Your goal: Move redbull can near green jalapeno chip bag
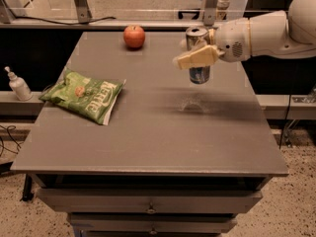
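Observation:
The redbull can will go down upright from my gripper against the chip bag's corner nearest the red apple (129,86). The can now hangs in the air above the table.
The redbull can (199,73), silver and blue, hangs upright in the air above the right half of the grey table (148,142). My gripper (196,53) comes in from the right on a white arm and is shut on the can's upper part. The green jalapeno chip bag (84,95) lies flat near the table's left edge, well to the left of the can and lower in the view.
A red apple (134,36) sits near the table's far edge, between bag and can. A white pump bottle (18,84) stands on a ledge left of the table. Drawers (148,206) run under the front edge.

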